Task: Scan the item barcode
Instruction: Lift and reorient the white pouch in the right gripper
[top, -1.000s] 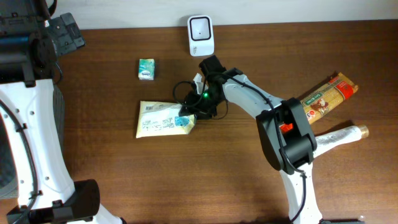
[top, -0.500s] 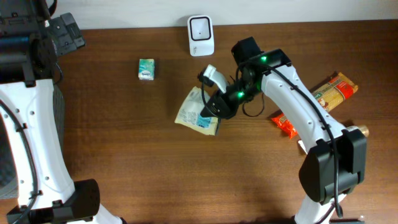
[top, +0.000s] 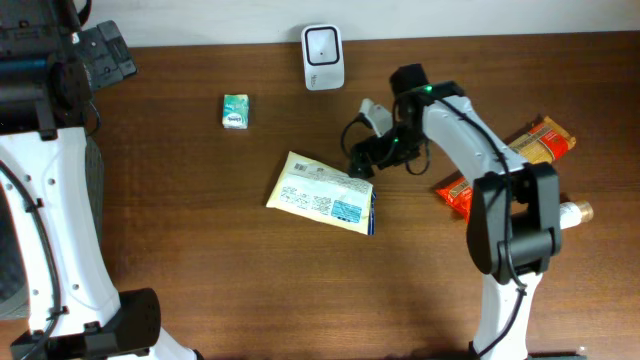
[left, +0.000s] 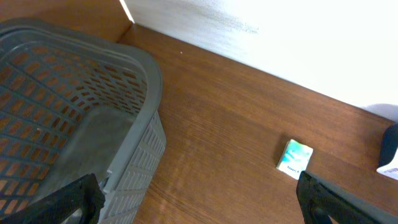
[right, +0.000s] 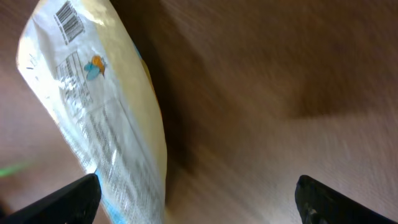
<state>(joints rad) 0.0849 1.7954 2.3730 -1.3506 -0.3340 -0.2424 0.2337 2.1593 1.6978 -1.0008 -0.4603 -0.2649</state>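
The robot's right gripper will close across the packet's blue-label end (top: 347, 205) (right: 118, 205), because that keeps the barcode at the other end clear for the scanner.
The item, a yellow-and-white packet (top: 322, 192), lies flat on the table with its printed side up, apart from any gripper. In the right wrist view the packet (right: 106, 112) shows its barcode (right: 69, 18) at the top left. My right gripper (top: 362, 160) hovers just past the packet's upper right corner, open and empty (right: 199, 202); one fingertip (right: 68, 199) is over the packet's edge. The white scanner (top: 322, 57) stands at the table's back edge. My left gripper (left: 199, 205) is open and empty at the far left.
A grey basket (left: 74, 124) sits at the far left under the left wrist. A small green box (top: 235, 110) lies left of the scanner. At the right lie a red-and-yellow pasta packet (top: 530, 145) and a white tube (top: 560, 213).
The right gripper lifted the packet from the left, swung it right, then opened. The packet now lies flat on the table and the gripper has drawn back to its right.
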